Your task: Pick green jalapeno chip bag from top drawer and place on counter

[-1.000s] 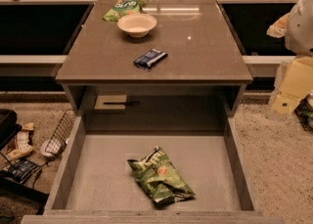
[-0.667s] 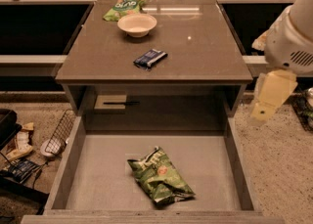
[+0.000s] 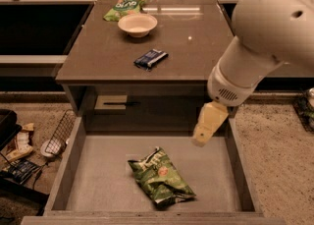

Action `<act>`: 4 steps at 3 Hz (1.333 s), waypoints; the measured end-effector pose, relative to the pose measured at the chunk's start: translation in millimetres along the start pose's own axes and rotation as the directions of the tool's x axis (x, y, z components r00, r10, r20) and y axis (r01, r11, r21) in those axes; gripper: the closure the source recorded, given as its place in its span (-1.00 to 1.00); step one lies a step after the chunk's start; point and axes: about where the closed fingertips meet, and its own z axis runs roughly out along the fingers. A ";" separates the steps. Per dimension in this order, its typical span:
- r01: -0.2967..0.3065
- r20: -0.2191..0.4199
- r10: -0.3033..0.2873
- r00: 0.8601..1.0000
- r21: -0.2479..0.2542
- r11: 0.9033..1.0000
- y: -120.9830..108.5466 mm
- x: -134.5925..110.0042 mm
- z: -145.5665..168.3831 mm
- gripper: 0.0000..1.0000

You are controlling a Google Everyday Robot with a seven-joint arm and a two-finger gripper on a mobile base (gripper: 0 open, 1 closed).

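My gripper needs to next go down to the green jalapeno chip bag in the open top drawer and close on the bag's middle [image 3: 160, 178].
The green jalapeno chip bag [image 3: 160, 177] lies flat on the grey bottom of the open top drawer [image 3: 103, 170], a little right of its middle and near the front. The counter [image 3: 103, 57] is the glossy grey-brown tabletop behind the drawer. My gripper [image 3: 205, 129] hangs from the big white arm over the drawer's back right part, up and to the right of the bag and apart from it. Nothing shows in it.
On the counter stand a white bowl [image 3: 137, 24], a light-green bag [image 3: 124, 4] behind it and a small dark-blue packet [image 3: 150, 58]. A wire basket [image 3: 60, 135] and clutter [image 3: 19, 155] lie on the floor at the left. Carpet is at the right.
My arm has swung in from the right edge toward the left and down. The gripper now hangs over the drawer's back right part. The bag has not moved.
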 end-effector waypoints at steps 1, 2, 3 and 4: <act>-0.096 -0.030 0.094 0.995 -0.076 0.992 41.9 -20.7 51.5 -1.00; -0.209 -0.039 0.206 0.978 -0.154 0.966 92.8 -25.6 98.1 -1.00; -0.279 -0.020 0.280 0.960 -0.190 0.941 131.6 -27.6 142.4 -1.00; -0.281 0.017 0.288 0.957 -0.174 0.944 130.7 -33.8 148.9 -1.00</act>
